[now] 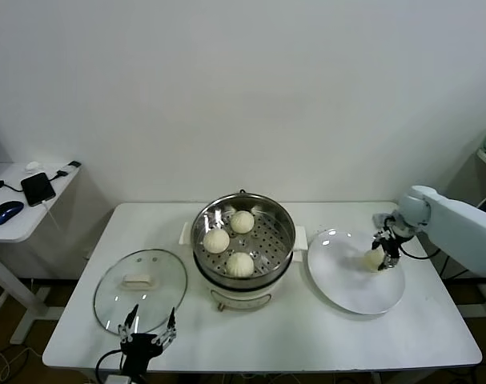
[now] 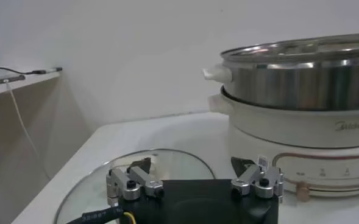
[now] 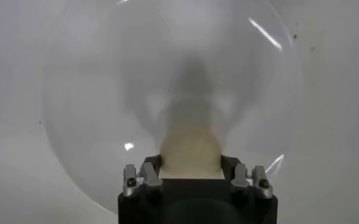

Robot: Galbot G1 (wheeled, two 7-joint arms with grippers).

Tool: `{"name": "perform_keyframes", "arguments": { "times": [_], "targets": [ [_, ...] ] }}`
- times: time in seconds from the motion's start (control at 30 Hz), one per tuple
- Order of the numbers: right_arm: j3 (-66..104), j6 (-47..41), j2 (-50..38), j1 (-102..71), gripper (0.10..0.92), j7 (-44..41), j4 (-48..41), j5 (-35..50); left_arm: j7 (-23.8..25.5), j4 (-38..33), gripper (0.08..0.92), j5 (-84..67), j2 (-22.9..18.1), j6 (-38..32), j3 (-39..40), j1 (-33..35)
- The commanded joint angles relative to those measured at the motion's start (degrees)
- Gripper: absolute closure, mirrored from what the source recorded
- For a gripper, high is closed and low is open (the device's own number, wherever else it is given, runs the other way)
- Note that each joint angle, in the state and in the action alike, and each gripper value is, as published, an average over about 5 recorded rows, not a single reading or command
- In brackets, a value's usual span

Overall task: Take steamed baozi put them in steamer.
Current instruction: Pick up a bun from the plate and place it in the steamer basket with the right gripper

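My right gripper needs to release the baozi on the steamer tray's bare side (image 1: 268, 244) nearest the white plate. That baozi is now over the white plate.
The steamer (image 1: 287, 228) stands mid-table, a shiny steel pot on a white base, with three cream baozi on its perforated tray: one at the back (image 1: 242, 222), one at the left (image 1: 216, 240), one at the front (image 1: 240, 264). A fourth baozi (image 1: 375, 259) is over the white plate (image 1: 351, 292) at the right. My right gripper (image 1: 383, 250) is shut on this baozi (image 3: 190, 151), its fingers against both sides. My left gripper (image 1: 149, 326) is open and empty at the table's front left, over the glass lid's near edge.
The round glass lid (image 1: 140, 279) with a white handle lies left of the steamer (image 2: 301, 79), which also shows in the left wrist view. A side desk (image 1: 18, 228) at far left holds a phone and a mouse. The table's front edge is near the left gripper.
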Motion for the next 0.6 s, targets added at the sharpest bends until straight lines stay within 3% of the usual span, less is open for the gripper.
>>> {"name": "perform_keyframes", "arguments": {
  "times": [0.03,0.33,0.47,0.6],
  "targets": [
    [-25.0,-1.7,2.2,29.6,0.384,-1.4,12.2,20.7,0.0,-0.2,0.177,0.0,0.0,0.0,0.0,0.0],
    [-34.3,-10.3,14.6,52.2,0.381,0.9,28.2,49.7,0.0,-1.3,0.177,-0.2,0.6,0.1,0.5,0.2],
    [-32.1,-13.7,20.4,51.0,0.382,4.5,30.7,54.8,0.1,-2.0,0.177,-0.4,0.8,0.3,0.8,0.1],
    [-31.5,-15.2,25.5,45.1,0.383,7.1,28.8,54.1,0.1,-2.6,0.177,-0.6,0.8,0.4,0.9,0.0]
  ]
}}
